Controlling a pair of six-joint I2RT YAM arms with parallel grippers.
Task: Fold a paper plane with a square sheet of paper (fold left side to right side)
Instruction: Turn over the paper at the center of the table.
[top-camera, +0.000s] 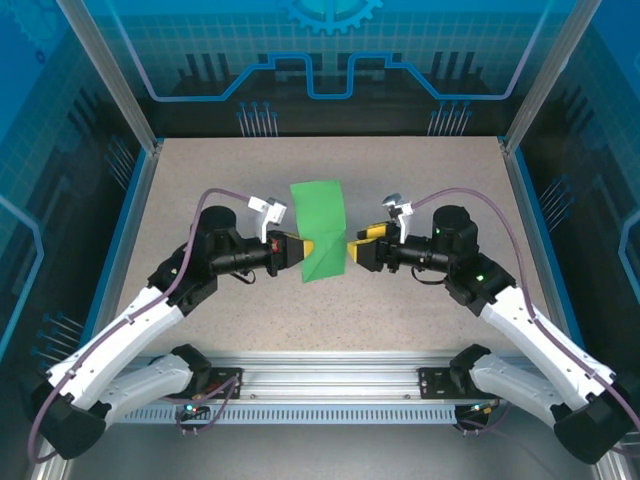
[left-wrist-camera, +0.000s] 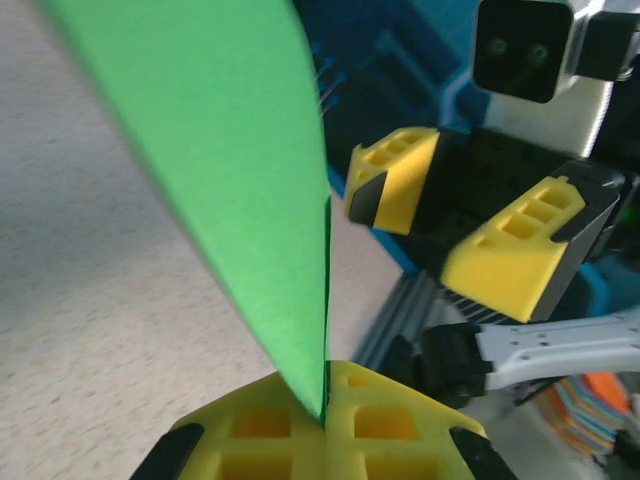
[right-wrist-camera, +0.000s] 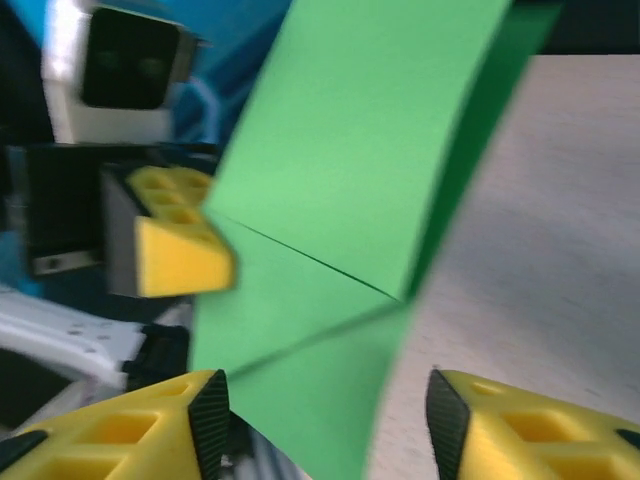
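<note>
Next, my left gripper releases the bright green paper on the speckled table (top-camera: 319, 281) between both arms, towards the aluminium rail.
The square sheet of paper (top-camera: 318, 228) is bright green, folded over and creased, and stands up off the table between both grippers. My left gripper (top-camera: 297, 250) is shut on its lower left edge. In the left wrist view the yellow fingers (left-wrist-camera: 270, 425) pinch the paper (left-wrist-camera: 240, 160) at its tip. My right gripper (top-camera: 352, 248) stands open at the sheet's right edge. In the right wrist view the paper (right-wrist-camera: 370, 150) fills the space ahead of the gripper (right-wrist-camera: 328, 425), whose jaws stand wide apart. I cannot tell whether they touch it.
The speckled table (top-camera: 420, 190) is bare around the sheet. Blue walls and metal posts (top-camera: 105, 80) enclose it at the sides and back. An aluminium rail (top-camera: 330, 375) runs along the near edge between the arm bases.
</note>
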